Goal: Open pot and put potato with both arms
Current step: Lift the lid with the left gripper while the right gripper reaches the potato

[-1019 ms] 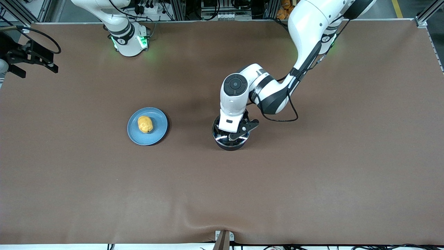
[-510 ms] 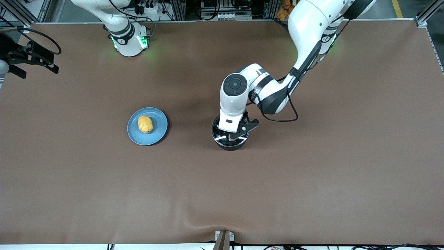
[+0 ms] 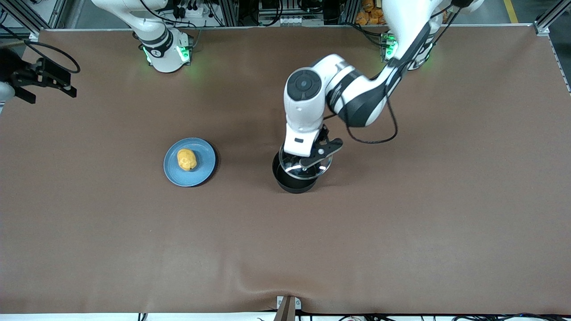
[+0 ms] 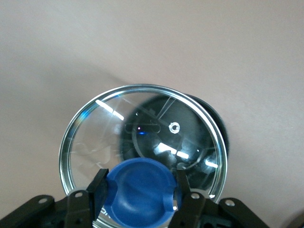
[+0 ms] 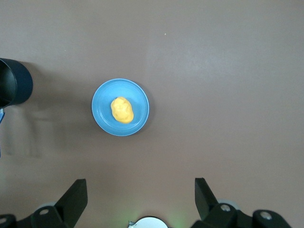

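Note:
My left gripper releases the lid next on the brown table cover, across the pot from the blue plate [image 3: 423,191].
The black pot [image 3: 292,183] stands mid-table with its mouth partly uncovered; its handle is hidden under the left arm. My left gripper [image 3: 308,161] is shut on the blue knob [image 4: 137,183] of the glass lid [image 3: 324,166] and holds the lid a little above the pot [image 4: 221,129]. The lid [image 4: 104,128] hangs level. The yellow-orange potato [image 3: 186,159] lies on a blue plate [image 3: 201,174], beside the pot toward the right arm's end. My right gripper [image 3: 42,79] waits open and empty, high over its end of the table. The right wrist view shows its gripper [image 5: 140,199], the potato [image 5: 122,109] and the pot [image 5: 14,88].
The blue plate [image 5: 138,97] is the only other thing on the brown table cover [image 3: 401,232]. The arm bases stand along the table's edge farthest from the front camera.
My left gripper has risen with the lid, lifting it off the pot and shifting it slightly toward the bases. The pot's dark inside now shows. The right arm has barely moved.

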You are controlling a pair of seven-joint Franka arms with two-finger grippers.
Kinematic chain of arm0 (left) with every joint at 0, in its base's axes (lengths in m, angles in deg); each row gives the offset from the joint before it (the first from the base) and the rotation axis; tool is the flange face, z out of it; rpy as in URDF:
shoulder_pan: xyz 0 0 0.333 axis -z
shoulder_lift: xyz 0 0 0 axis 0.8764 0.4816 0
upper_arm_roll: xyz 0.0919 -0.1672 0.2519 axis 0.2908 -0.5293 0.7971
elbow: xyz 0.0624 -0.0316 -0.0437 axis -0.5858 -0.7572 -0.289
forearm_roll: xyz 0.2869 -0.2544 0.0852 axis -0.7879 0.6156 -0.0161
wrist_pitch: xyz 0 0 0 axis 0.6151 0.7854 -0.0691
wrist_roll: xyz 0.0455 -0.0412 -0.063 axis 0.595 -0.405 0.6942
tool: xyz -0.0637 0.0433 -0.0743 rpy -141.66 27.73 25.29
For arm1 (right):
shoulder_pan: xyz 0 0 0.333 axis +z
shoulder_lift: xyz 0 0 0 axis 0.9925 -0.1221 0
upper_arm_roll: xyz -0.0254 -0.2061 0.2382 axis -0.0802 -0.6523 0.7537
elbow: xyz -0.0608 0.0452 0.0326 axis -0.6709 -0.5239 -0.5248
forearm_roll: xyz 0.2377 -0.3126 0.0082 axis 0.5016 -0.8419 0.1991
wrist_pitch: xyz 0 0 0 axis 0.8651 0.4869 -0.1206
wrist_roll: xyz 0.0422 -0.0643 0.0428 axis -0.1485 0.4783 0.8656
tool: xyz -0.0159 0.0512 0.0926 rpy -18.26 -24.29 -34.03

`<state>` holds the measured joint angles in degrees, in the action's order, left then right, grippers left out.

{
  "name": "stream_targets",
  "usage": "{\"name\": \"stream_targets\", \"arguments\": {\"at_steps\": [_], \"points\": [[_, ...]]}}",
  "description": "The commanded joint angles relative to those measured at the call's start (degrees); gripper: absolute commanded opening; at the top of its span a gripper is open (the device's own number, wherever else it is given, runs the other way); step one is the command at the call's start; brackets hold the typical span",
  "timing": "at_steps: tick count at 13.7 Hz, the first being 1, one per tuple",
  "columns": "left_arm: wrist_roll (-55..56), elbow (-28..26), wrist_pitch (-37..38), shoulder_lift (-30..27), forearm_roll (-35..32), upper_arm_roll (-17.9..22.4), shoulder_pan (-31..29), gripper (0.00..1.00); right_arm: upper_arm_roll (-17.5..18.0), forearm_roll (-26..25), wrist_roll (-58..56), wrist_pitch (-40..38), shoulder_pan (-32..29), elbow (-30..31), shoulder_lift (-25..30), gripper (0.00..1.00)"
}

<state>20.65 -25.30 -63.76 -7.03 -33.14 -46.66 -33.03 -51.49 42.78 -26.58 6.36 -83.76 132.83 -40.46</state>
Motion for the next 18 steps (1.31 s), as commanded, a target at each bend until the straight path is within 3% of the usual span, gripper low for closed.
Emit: {"name": "stream_targets", "arguments": {"at_steps": [1, 5, 8, 11, 15, 18], "points": [[-7.9, -2.6, 3.6, -5.4, 0.8, -0.1, -5.0, 0.0, 0.5, -0.4, -1.0, -0.4, -1.3, -0.5, -5.6, 1.0], [-23.5, -7.9, 3.7, -10.9, 1.0, -0.2, -15.7, 0.0, 0.6, 0.2, -0.9, -0.6, -2.0, 0.0, -7.5, 1.0], [-29.8, -10.7, 3.2, -10.9, 3.8, -0.2, -23.3, 0.0, 1.0, 0.8, -1.3, -0.2, 1.5, 1.5, -9.7, 1.0], [-35.9, -20.9, -7.8, -10.8, 3.8, -0.2, -33.0, 0.0, 1.0, 0.7, -5.5, 4.2, 7.0, 3.2, -13.5, 1.0], [-36.6, -28.8, -21.5, -8.6, 2.5, 0.5, -34.8, 0.0, 1.8, 2.7, -6.1, 22.4, 9.0, 20.3, -12.9, 1.0], [-36.7, -33.8, -33.2, -5.4, -2.4, 0.4, -38.6, 0.0, 2.9, 3.0, -9.9, 38.3, 10.9, 30.9, -12.8, 1.0]]}}
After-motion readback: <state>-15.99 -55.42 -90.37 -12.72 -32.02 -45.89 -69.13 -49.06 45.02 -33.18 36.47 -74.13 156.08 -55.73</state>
